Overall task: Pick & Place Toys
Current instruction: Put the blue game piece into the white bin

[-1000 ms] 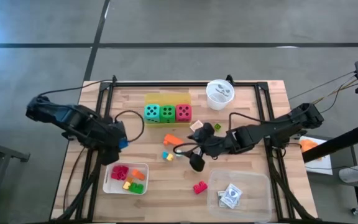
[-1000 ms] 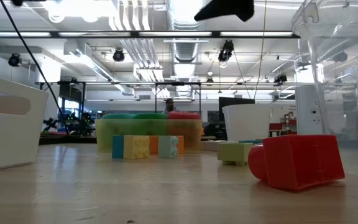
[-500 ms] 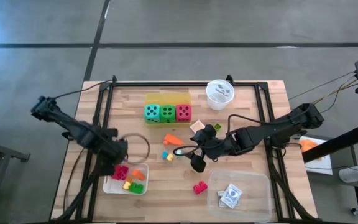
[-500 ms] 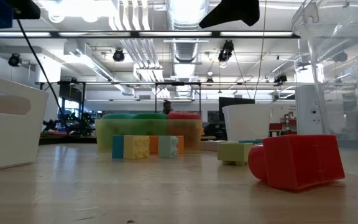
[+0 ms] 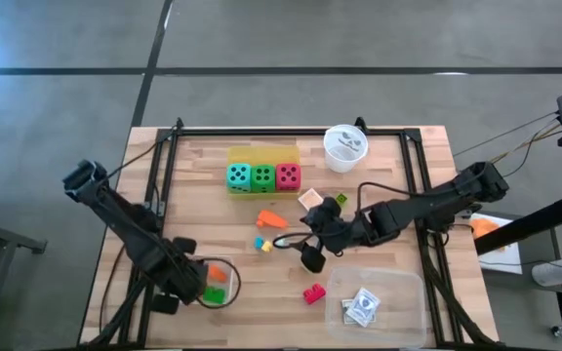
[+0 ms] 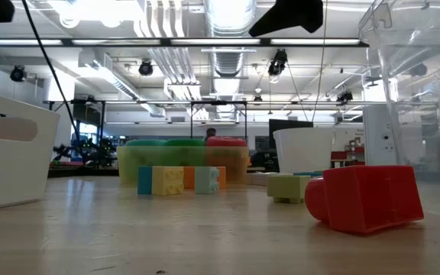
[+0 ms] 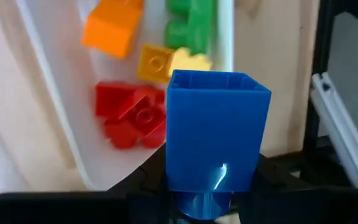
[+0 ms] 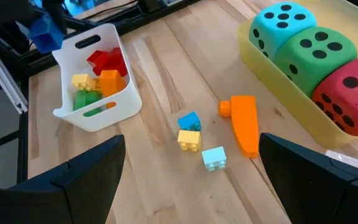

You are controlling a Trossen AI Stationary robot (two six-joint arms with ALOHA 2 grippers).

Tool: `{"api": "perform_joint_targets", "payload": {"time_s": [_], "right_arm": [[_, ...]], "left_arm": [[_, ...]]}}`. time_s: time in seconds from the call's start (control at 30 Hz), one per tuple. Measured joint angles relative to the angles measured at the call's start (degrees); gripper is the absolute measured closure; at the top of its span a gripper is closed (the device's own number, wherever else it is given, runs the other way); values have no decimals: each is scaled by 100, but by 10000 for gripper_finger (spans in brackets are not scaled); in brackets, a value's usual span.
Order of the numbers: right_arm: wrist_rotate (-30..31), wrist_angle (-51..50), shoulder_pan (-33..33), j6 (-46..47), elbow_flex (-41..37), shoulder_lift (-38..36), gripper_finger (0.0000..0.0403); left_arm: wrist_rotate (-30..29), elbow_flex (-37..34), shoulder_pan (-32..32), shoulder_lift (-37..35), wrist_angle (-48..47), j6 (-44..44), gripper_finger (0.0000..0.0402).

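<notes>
The blue block will go down from my left gripper in the white tray (image 5: 199, 282) (image 7: 174, 102), between the red and yellow blocks. The blue block hangs over the white tray now.
My left gripper (image 5: 191, 283) hangs over the white tray (image 5: 224, 265) at the near left, shut on a blue block (image 7: 216, 137). The tray holds red (image 7: 132, 115), orange (image 7: 112, 28), yellow (image 7: 160, 61) and green (image 7: 190, 25) blocks. My right gripper (image 5: 310, 252) hovers open above the table's middle, holding nothing. Below and beyond it lie an orange block (image 8: 246, 124) and three small blocks (image 8: 194, 140). A red block (image 5: 313, 292) lies near the front. Teal (image 5: 238, 176), green (image 5: 262, 176) and red (image 5: 288, 175) dice sit in a yellow tray. My left gripper pinches the blue block between its two fingers at the block's round stud end (image 7: 201, 202). The fingers come from above and point down. The block sticks out below them with its hollow end (image 7: 219, 84) toward the tray, lifted clear of the blocks inside.
A round white cup (image 5: 345, 146) stands at the far right. A clear tray (image 5: 398, 283) with cards (image 5: 362, 306) sits at the near right. An olive block (image 5: 341, 199) and a beige piece (image 5: 309, 198) lie by the right arm. Black rails (image 5: 164, 166) run along both table sides.
My left gripper has swung toward the table's near edge and come down, turning as it went, from beyond the white tray to right over it. The blue block has stayed in its fingers.
</notes>
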Motion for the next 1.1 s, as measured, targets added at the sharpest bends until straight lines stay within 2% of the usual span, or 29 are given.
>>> {"api": "perform_joint_targets", "payload": {"time_s": [0.23,0.5,0.7,1.1], "right_arm": [[27,9,103,17,-92,0,39],[29,161,124,28,-289,0,39],[32,172,124,128,-378,2,39],[43,215,122,114,-408,2,39]], "left_arm": [[-164,-110,-255,191,707,-504,288],[-93,-973,-533,214,999,-1102,288],[55,-1404,-537,212,1569,-1133,288],[172,-1983,-539,208,1942,-1134,288]]}}
